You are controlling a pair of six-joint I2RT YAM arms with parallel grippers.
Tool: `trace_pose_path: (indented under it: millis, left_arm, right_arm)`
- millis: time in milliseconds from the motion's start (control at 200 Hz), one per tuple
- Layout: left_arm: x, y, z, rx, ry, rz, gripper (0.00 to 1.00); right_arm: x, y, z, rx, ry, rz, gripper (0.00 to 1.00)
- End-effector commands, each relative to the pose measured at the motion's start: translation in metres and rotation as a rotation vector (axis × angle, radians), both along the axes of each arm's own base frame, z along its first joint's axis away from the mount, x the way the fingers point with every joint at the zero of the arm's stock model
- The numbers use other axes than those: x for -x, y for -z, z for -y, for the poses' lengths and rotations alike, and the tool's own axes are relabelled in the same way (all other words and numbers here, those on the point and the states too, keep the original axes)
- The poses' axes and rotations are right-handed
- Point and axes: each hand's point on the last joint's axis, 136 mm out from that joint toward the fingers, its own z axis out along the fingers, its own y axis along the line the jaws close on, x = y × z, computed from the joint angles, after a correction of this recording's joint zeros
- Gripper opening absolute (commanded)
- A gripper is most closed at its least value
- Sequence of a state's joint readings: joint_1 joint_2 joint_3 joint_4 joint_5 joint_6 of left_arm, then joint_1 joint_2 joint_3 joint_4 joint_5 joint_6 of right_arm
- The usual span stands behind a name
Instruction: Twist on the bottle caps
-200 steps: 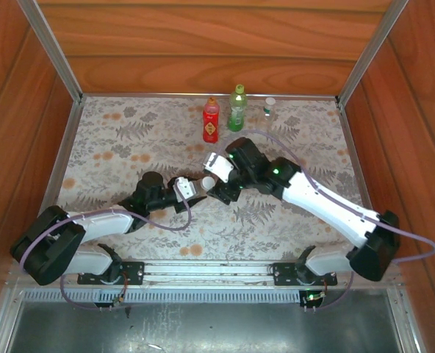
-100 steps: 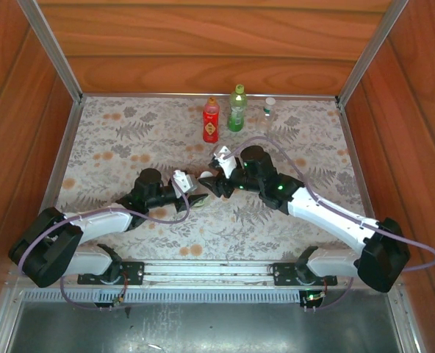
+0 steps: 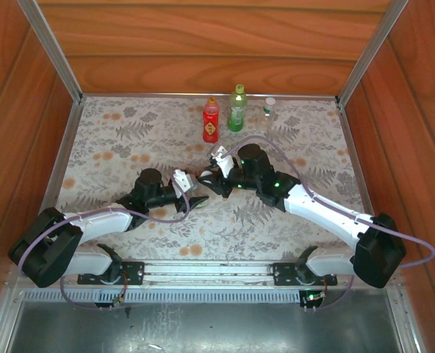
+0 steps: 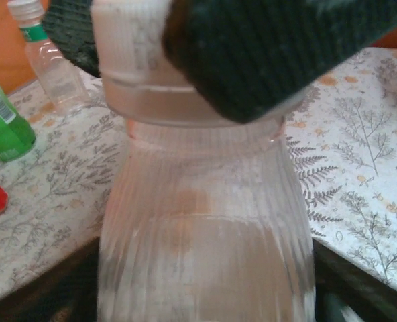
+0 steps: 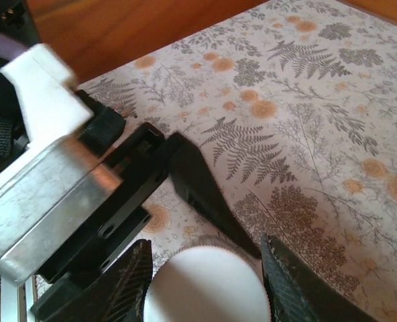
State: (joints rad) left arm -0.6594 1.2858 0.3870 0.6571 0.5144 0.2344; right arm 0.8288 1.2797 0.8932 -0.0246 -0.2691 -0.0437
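The capped clear ribbed bottle, which stands at mid-table now, will be let go by my right gripper on the floral cover (image 3: 216,169) in front of the red bottle.
A clear ribbed bottle (image 4: 205,235) stands at mid-table between the fingers of my left gripper (image 3: 195,190), whose jaws are open on either side of it. My right gripper (image 3: 209,182) is over the bottle's neck, shut on the white bottle cap (image 5: 205,288) that sits on top. In the right wrist view, both ridged fingers (image 5: 135,282) touch the cap's rim. In the left wrist view, one right finger (image 4: 265,54) covers part of the cap (image 4: 128,40). Whether the cap's thread is engaged is hidden.
Three capped bottles stand in a row at the far edge: a red one (image 3: 211,122), a green one (image 3: 236,109) and a small clear one with a green label (image 3: 269,107). Wooden walls enclose the floral table cover (image 3: 114,147). Open cover lies left and right.
My right gripper swung left over the bottle and closed on the white cap. My left gripper's jaws spread apart from the bottle in the last half second.
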Motion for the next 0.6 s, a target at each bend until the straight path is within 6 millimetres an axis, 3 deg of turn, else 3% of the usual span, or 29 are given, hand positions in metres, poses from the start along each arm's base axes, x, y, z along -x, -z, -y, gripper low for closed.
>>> trace_pose_path:
  millis: [0, 265, 430, 580, 595]
  left_arm:
    - [-0.009, -0.020, -0.002, 0.043, -0.044, 0.025, 0.98]
    - [-0.022, -0.019, -0.026, 0.069, -0.215, -0.023, 1.00]
    - [-0.019, -0.009, -0.035, 0.070, -0.253, -0.059, 1.00]
    - [-0.020, -0.009, -0.044, 0.078, -0.285, -0.055, 1.00]
    - [-0.020, -0.010, -0.044, 0.078, -0.286, -0.054, 1.00]
  right_arm:
    - [-0.023, -0.008, 0.009, 0.051, 0.087, 0.051, 0.36]
    - [-0.089, -0.021, 0.019, 0.150, 0.242, 0.076, 0.37]
    - [-0.126, -0.014, 0.020, 0.220, 0.276, 0.045, 0.38]
    - [-0.141, -0.013, 0.019, 0.240, 0.258, 0.023, 0.41]
    - [-0.144, 0.002, 0.017, 0.264, 0.255, 0.002, 0.41]
